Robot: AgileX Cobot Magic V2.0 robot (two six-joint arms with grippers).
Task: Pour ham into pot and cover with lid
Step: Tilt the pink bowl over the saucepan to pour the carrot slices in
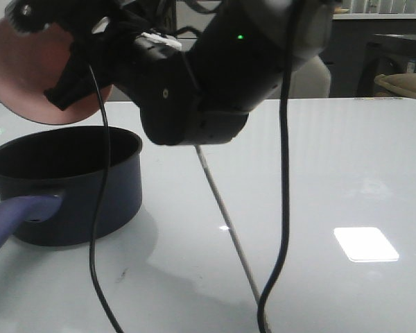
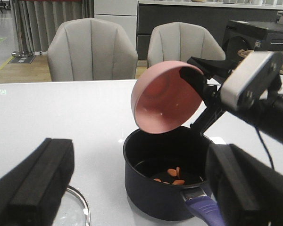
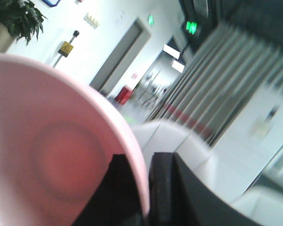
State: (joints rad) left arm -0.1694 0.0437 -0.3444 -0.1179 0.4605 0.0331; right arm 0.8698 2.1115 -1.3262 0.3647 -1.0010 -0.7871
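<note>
Next, my right gripper lets go of the pink bowl on the white table [image 1: 288, 216], in the space between the pot and the bright square.
My right gripper [image 1: 62, 94] is shut on the rim of the pink bowl [image 1: 28, 76], held tipped on its side above the pot [image 1: 69, 184]. In the left wrist view the bowl [image 2: 162, 99] looks empty and several orange carrot pieces [image 2: 172, 175] lie on the bottom of the navy pot [image 2: 162, 188], whose blue-purple handle [image 2: 205, 209] points toward the camera. In the right wrist view the bowl's rim [image 3: 132, 155] sits between the two fingers. My left gripper [image 2: 141, 188] is open and empty, on the handle side of the pot. Part of the lid's metal rim [image 2: 80, 209] lies on the table beside the left finger.
The white table [image 1: 319, 180] reaches right of the pot. A black cable [image 1: 284, 208] hangs from the right arm down in front of the table. Two beige chairs [image 2: 92, 49] stand behind the far edge of the table.
</note>
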